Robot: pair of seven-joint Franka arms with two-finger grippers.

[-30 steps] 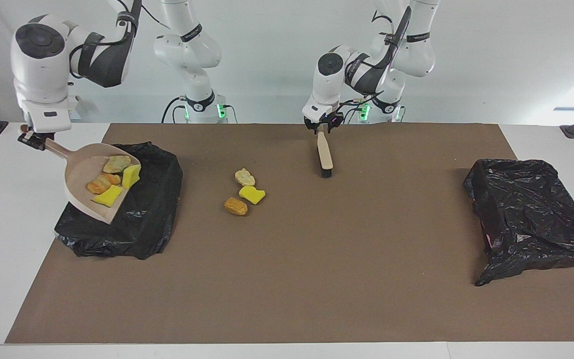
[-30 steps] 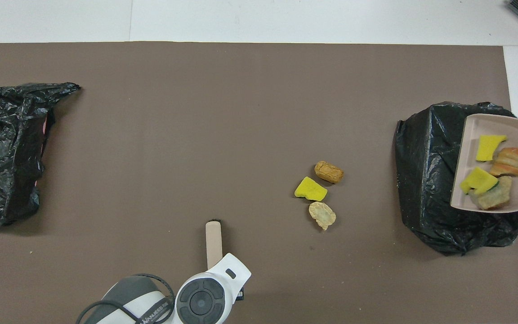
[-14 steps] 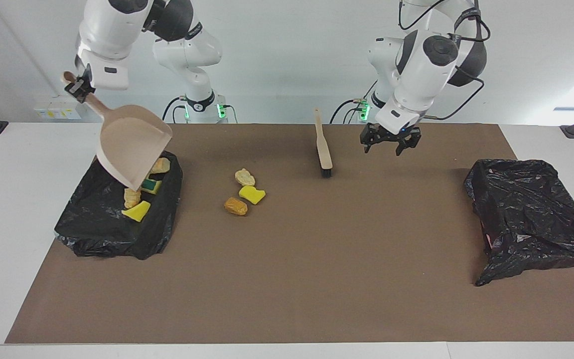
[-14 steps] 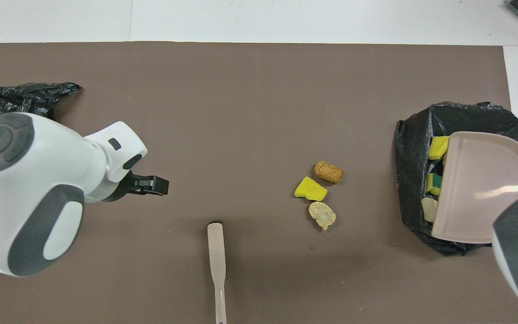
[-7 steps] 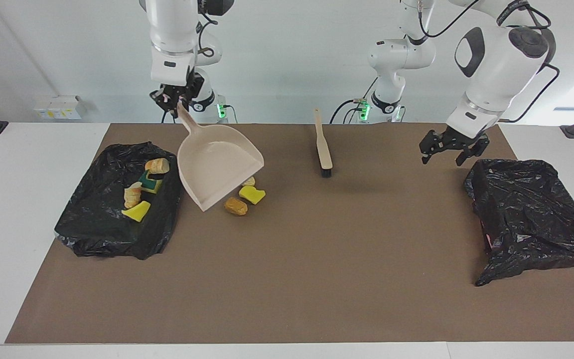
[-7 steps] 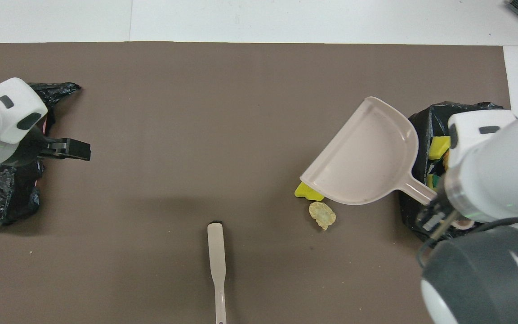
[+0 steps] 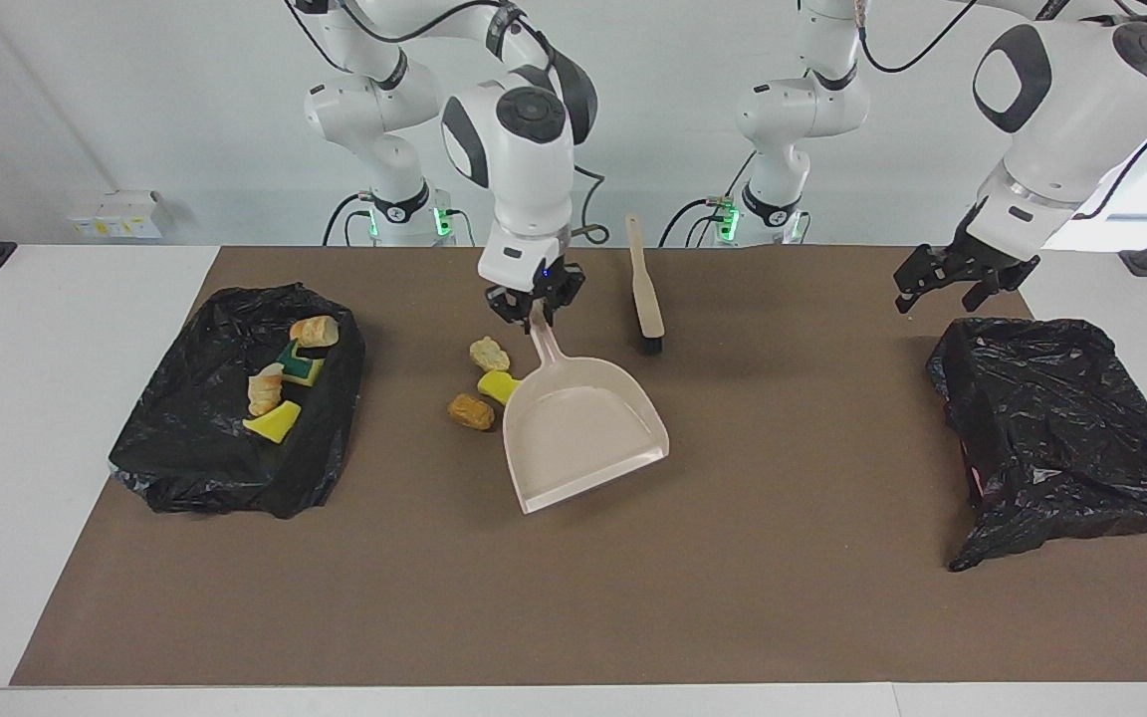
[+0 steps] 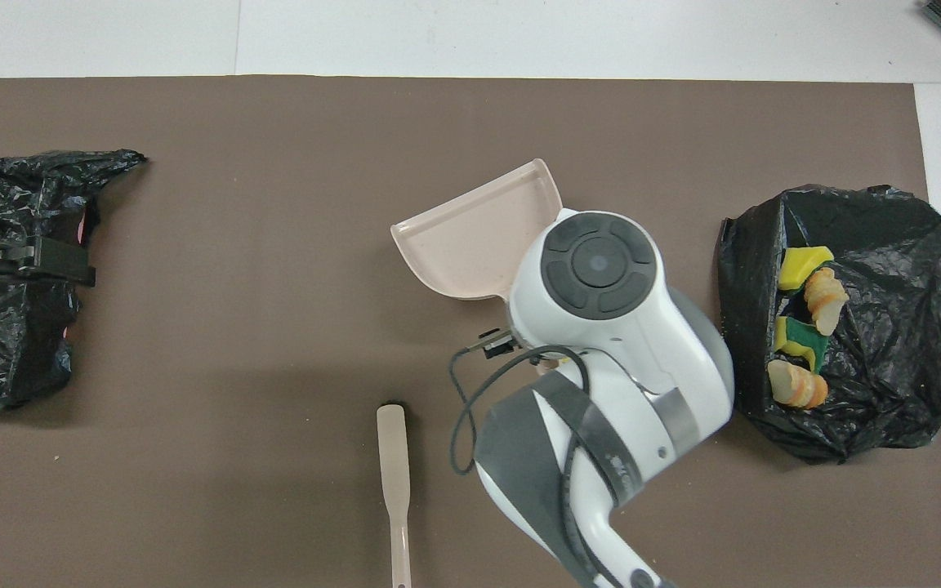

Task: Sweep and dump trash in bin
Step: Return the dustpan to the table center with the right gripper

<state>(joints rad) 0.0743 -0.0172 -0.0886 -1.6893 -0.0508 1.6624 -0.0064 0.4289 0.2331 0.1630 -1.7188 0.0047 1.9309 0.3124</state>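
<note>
My right gripper is to set the beige dustpan down. It will let go of it on the bare mat straight [image 8: 389,235] beyond the far end of the brush. The dustpan is now still well above the mat and needs to be lowered first.
Three trash pieces lie mid-mat: a cream lump [image 7: 489,354], a yellow sponge chunk [image 7: 496,384] and an orange-brown lump [image 7: 471,411]. The right arm hides them in the overhead view. My right gripper [image 7: 534,317] is shut on the handle of the beige dustpan [image 7: 583,430] [image 8: 479,237]. The pan is empty, tilted and well above the mat, beside these pieces toward the left arm's end. Several more trash pieces [image 7: 280,386] [image 8: 804,327] lie in the black-bagged bin [image 7: 195,453] [image 8: 887,269]. My left gripper [image 7: 947,287] [image 8: 50,263] is open and empty.
The brush [image 7: 645,294] [image 8: 393,461] lies on the mat close to the robots, beside the dustpan handle. A second crumpled black bag [image 7: 1061,428] [image 8: 5,327] sits at the left arm's end, with the left gripper over its edge.
The right arm tipped four pieces into the bin, then carried the empty dustpan over to the three pieces on the mat. The left gripper let go of the brush and moved to the other bag.
</note>
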